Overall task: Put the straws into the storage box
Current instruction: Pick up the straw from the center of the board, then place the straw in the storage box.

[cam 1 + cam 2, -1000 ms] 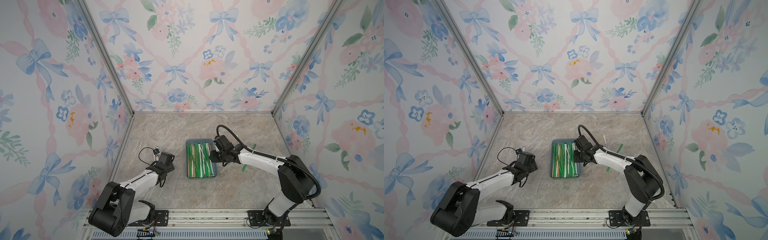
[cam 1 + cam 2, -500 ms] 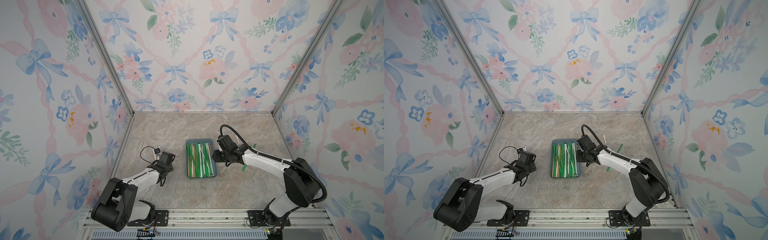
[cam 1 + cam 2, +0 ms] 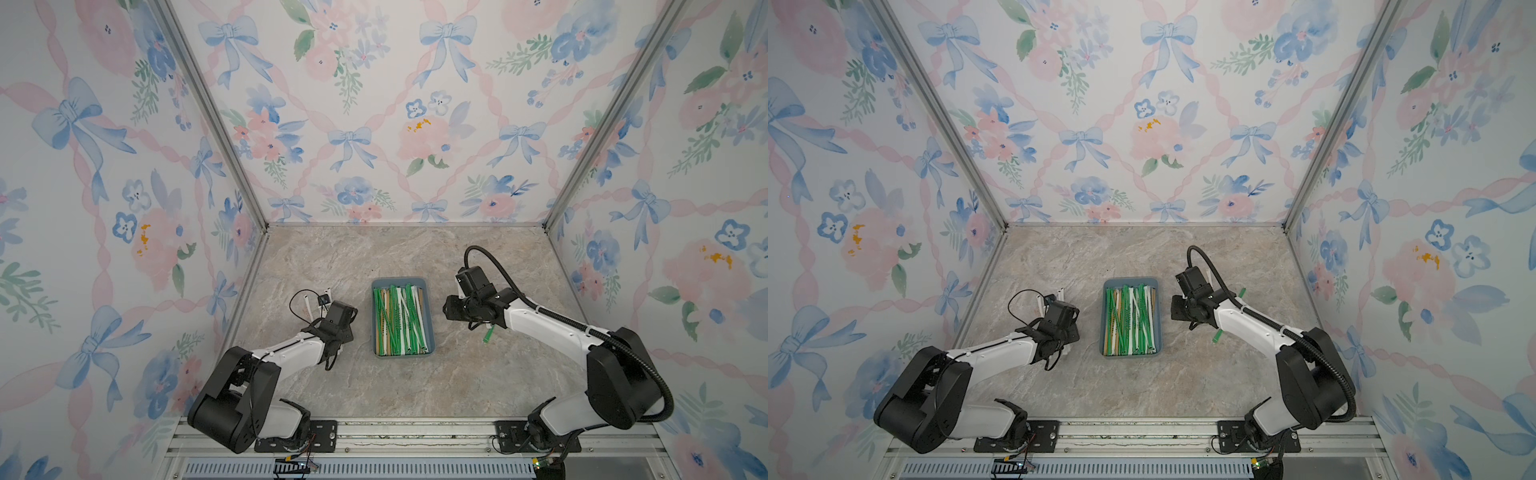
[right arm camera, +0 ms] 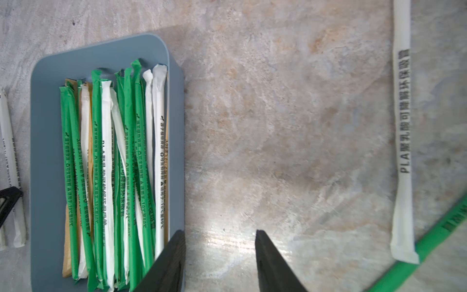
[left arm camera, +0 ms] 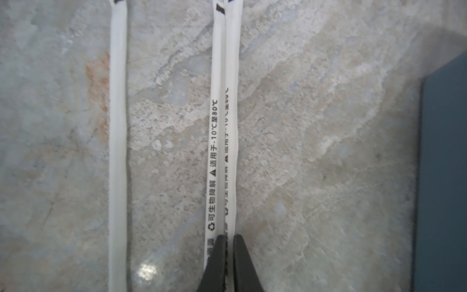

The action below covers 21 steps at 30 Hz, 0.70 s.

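Next, I release the white straw of the pair from my left gripper on the tan straws (image 3: pixel 390 320), next to the slanting green straw in the box.
The slate-blue storage box (image 3: pixel 399 283) sits mid-table in both top views, holding several green, white and tan straws (image 4: pixel 108 164). Left of it, three white straws lie on the table: one apart (image 5: pixel 117 151) and a touching pair (image 5: pixel 218 75). My left gripper (image 5: pixel 228 237) is shut on the pair's straw nearer the box (image 5: pixel 232 126). My right gripper (image 4: pixel 219 232) stands open over bare table just right of the box (image 4: pixel 174 101), with nothing between its fingers. A white straw (image 4: pixel 401 126) and a green straw (image 4: pixel 429 242) lie to its right.
Flowered walls (image 3: pixel 374 124) close in the marble table (image 3: pixel 415 386) on three sides. A metal rail (image 3: pixel 415 432) with both arm bases runs along the front. The green straw (image 3: pixel 487 334) pokes out from under the right forearm.
My left gripper has closed on the white straw. The right arm has drawn a little to the right, off the box's edge, its jaws unchanged.
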Each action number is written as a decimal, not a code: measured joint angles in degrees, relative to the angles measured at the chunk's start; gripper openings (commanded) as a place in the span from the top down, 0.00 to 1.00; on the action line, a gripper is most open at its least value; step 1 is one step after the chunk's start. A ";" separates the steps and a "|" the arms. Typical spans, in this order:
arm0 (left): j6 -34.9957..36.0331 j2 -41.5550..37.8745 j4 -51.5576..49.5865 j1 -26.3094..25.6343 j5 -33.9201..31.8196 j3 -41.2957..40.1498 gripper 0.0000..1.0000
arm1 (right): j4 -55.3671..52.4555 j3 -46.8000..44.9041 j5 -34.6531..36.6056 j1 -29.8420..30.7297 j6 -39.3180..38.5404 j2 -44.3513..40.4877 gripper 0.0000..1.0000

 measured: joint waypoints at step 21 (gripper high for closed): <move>-5.66 -0.92 -0.70 -14.93 1.95 8.98 0.97 | -0.42 -2.12 -0.50 -2.67 0.00 -2.84 0.52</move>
